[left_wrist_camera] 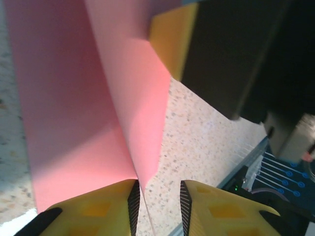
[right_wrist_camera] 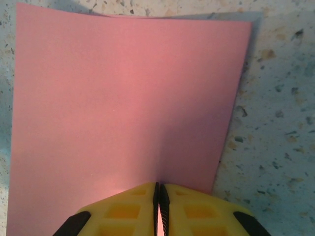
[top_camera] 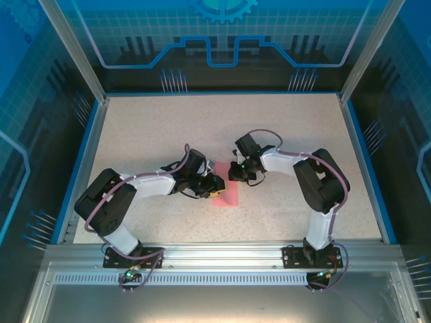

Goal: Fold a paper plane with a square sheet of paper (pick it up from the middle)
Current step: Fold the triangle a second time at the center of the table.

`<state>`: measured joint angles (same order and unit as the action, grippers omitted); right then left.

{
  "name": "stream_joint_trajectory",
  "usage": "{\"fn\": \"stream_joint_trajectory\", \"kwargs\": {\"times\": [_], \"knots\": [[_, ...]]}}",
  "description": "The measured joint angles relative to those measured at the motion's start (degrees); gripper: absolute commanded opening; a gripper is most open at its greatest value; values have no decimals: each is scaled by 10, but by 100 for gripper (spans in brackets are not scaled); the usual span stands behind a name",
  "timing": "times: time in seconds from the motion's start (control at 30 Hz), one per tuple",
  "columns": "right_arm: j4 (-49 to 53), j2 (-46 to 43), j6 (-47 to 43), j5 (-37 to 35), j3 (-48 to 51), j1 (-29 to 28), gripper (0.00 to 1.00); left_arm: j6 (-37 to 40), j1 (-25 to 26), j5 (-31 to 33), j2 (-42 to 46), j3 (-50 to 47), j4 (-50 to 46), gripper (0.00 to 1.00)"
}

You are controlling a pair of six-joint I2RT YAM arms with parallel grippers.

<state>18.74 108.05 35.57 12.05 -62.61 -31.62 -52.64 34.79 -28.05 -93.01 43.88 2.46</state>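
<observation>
Next, my right gripper opens and grips closer to the raised fold at my left gripper (left_wrist_camera: 141,140), because it now only presses on the sheet from above and doesn't hold that fold yet.
The pink-red square sheet of paper (top_camera: 227,191) lies on the speckled table between the two arms. My right gripper (right_wrist_camera: 158,199) is almost shut and presses on the sheet (right_wrist_camera: 123,93) from above, without pinching it; a faint shadow runs up from the fingertips. In the top view the right gripper (top_camera: 237,173) sits at the sheet's right side. My left gripper (left_wrist_camera: 160,209) is open, and a raised fold of the sheet (left_wrist_camera: 140,103) tapers down into the gap close to its left finger (left_wrist_camera: 93,211). The left gripper (top_camera: 214,185) is at the sheet's left side.
The speckled table (top_camera: 283,121) is bounded by a blue rim (top_camera: 367,161) and metal frame posts. A yellow finger (left_wrist_camera: 170,42) of the right gripper looms close above the sheet in the left wrist view. The aluminium rail (top_camera: 222,259) runs along the near edge.
</observation>
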Motion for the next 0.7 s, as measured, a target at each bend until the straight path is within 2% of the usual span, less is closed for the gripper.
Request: {"fn": "stream_joint_trajectory", "kwargs": {"times": [0.3,0.7], "knots": [[-2,2,8,2,-1,0,14,-13,11,-11,19,-11,5,33],[-20,2,13,37,1,3,15,-45,13,0,-3,-10,69,32]]}}
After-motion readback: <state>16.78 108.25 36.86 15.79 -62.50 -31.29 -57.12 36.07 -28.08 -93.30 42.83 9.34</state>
